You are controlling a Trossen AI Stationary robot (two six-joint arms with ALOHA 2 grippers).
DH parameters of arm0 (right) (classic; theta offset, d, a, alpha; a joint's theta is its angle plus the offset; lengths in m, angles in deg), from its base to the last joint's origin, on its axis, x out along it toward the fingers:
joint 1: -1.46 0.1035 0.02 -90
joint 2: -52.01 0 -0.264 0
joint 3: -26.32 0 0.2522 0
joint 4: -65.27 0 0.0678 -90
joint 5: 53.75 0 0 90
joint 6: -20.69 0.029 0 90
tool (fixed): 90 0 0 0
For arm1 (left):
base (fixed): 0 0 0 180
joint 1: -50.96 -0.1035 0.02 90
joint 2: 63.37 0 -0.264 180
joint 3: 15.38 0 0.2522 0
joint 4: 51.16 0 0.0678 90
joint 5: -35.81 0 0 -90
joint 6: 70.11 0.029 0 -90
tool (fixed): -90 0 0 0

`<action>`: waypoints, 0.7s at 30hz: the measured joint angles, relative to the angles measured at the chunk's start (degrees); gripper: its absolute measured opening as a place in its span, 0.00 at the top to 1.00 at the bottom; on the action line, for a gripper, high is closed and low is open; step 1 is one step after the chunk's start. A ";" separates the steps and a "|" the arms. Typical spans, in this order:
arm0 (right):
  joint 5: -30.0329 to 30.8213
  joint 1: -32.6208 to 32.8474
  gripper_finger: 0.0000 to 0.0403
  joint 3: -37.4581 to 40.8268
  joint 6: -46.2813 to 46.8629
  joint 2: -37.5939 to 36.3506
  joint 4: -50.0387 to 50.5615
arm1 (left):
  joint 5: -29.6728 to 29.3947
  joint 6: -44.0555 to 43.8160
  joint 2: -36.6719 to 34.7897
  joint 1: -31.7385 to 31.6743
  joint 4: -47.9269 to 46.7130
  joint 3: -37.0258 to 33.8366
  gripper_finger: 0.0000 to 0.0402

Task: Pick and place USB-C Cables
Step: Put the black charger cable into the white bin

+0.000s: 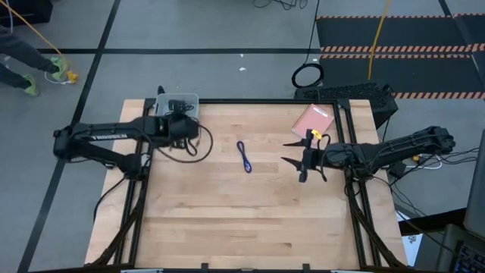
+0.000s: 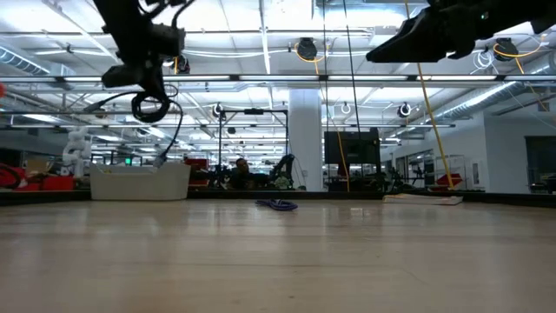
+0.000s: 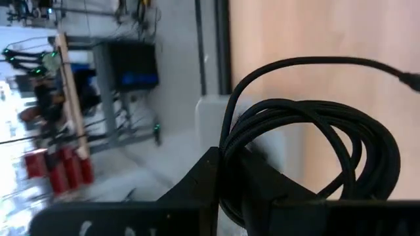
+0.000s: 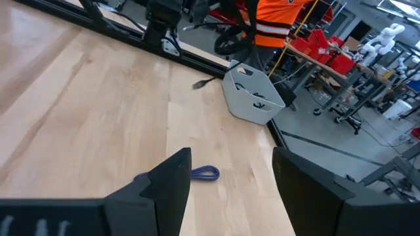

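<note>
Next, my left gripper lets go of the black USB-C cable on the other black cable inside the white bin (image 1: 189, 108) (image 3: 256, 145).
My left gripper (image 1: 180, 127) (image 2: 143, 76) hangs high over the near rim of a white bin (image 1: 179, 103) (image 2: 139, 181) at the table's far left corner, shut on a black USB-C cable (image 3: 315, 151). A blue-purple cable (image 1: 244, 157) (image 2: 276, 204) (image 4: 205, 173) lies flat on the bare wood at the table's middle. My right gripper (image 1: 292, 152) (image 4: 230, 167) (image 2: 387, 52) floats open, high above the table, right of the blue-purple cable and touching nothing. Another black cable (image 4: 252, 98) shows inside the bin. My left gripper pinches the black cable between its two fingers (image 3: 203, 180) at the bundled coil (image 3: 262, 164). The coil (image 2: 149, 106) hangs below the fingers, lifted clear. One loose strand (image 2: 169, 143) (image 1: 198, 148) curves down toward the bin; where it ends I cannot tell.
A reddish-brown flat pad (image 1: 313, 119) lies at the table's far right, beside my right arm. A black frame edges the table. Bare wood (image 1: 242, 220) spreads over the near half. A person in an orange vest (image 4: 279, 16) stands off to the table's left.
</note>
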 joint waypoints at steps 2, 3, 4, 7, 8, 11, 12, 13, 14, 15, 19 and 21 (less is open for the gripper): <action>0.02 -0.40 0.48 0.00 -0.49 0.00 -0.04 | -1.85 4.88 0.02 -3.10 0.15 -0.01 0.90; 0.02 -0.66 0.48 0.00 -0.74 0.00 -0.02 | -2.69 7.40 -0.01 -4.52 0.51 -0.01 0.90; 0.04 -0.89 0.48 0.00 -1.10 0.00 -0.06 | -3.33 9.95 -0.03 -5.84 1.08 -0.01 0.90; 0.02 -1.58 0.48 0.00 -1.92 -0.01 -0.08 | -4.42 17.41 0.00 -9.73 3.11 -0.01 0.90; 0.02 -1.87 0.48 0.00 -2.04 -0.02 -0.09 | -4.55 19.55 -0.01 -11.12 3.79 -0.01 0.90; 0.02 -2.61 0.48 0.00 -2.50 -0.02 -0.09 | -4.72 25.16 0.01 -15.03 5.49 -0.01 0.90; 0.02 -2.85 0.48 0.00 -2.68 -0.02 -0.10 | -4.69 27.20 -0.01 -16.36 5.77 -0.01 0.90; 0.02 -3.03 0.48 0.00 -2.86 -0.02 -0.09 | -4.68 29.27 -0.01 -17.68 6.60 -0.01 0.90; 0.02 -3.18 0.48 0.00 -2.96 -0.02 -0.09 | -4.66 31.51 0.01 -18.93 7.80 -0.01 0.90; 0.02 -3.34 0.48 0.00 -2.96 -0.02 -0.09 | -4.66 33.63 0.01 -20.07 9.17 -0.01 0.90; 0.00 -3.41 0.48 0.00 -2.97 -0.02 -0.11 | -2.83 43.79 0.01 -24.17 15.34 -0.01 0.90; 0.00 -3.41 0.48 0.00 -2.97 -0.02 -0.11 | -0.04 48.51 0.19 -26.13 17.88 -0.01 0.90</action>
